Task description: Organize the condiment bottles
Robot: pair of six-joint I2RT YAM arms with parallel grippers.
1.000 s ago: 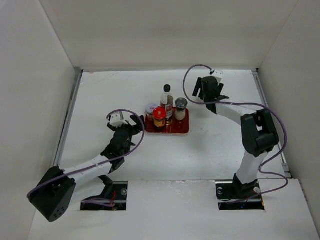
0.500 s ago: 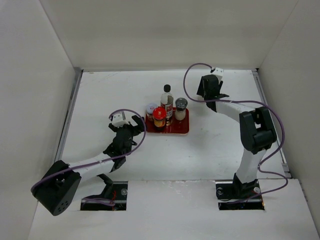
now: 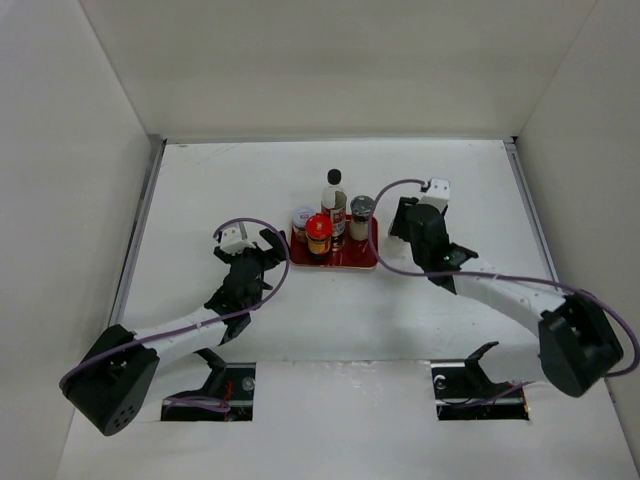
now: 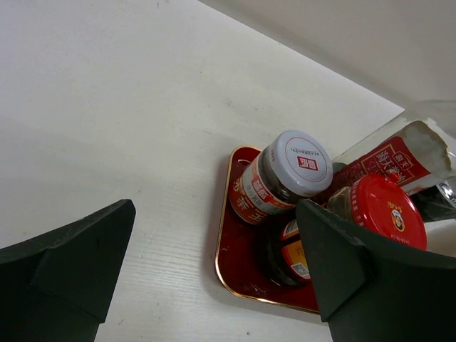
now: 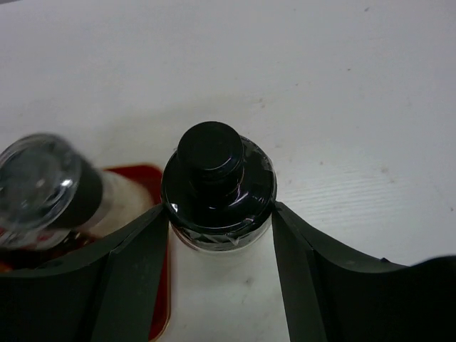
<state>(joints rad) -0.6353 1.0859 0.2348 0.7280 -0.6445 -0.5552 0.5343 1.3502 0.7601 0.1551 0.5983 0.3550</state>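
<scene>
My right gripper should release the white black-capped bottle on the tray's front part [image 3: 348,260] next to the red-lidded yellow jar. The white black-capped bottle is now just beside the red tray.
My right gripper [image 5: 221,242] is shut on the white black-capped bottle [image 5: 217,185], fingers pressed on both sides below its cap. In the top view it [image 3: 405,222] sits just right of the red tray [image 3: 362,263] and hides most of the bottle. On the tray stand the tall clear bottle [image 3: 334,205] with a red label, the grey-lidded shaker [image 3: 361,215], the red-lidded yellow jar [image 3: 318,235] and the pale-lidded red-label jar [image 3: 303,220]. My left gripper [image 3: 268,246] is open and empty, just left of the tray. Its view shows the pale-lidded jar [image 4: 281,178] and red-lidded jar [image 4: 377,210].
The tray's rim [image 4: 222,256] lies between my left fingers. The shaker [image 5: 43,189] stands close to the left of the held bottle, over the tray's right end [image 5: 162,299]. White walls enclose the table at the back and both sides.
My right gripper has come from the back right of the table up and forward to the tray's right end. My left gripper has barely shifted.
</scene>
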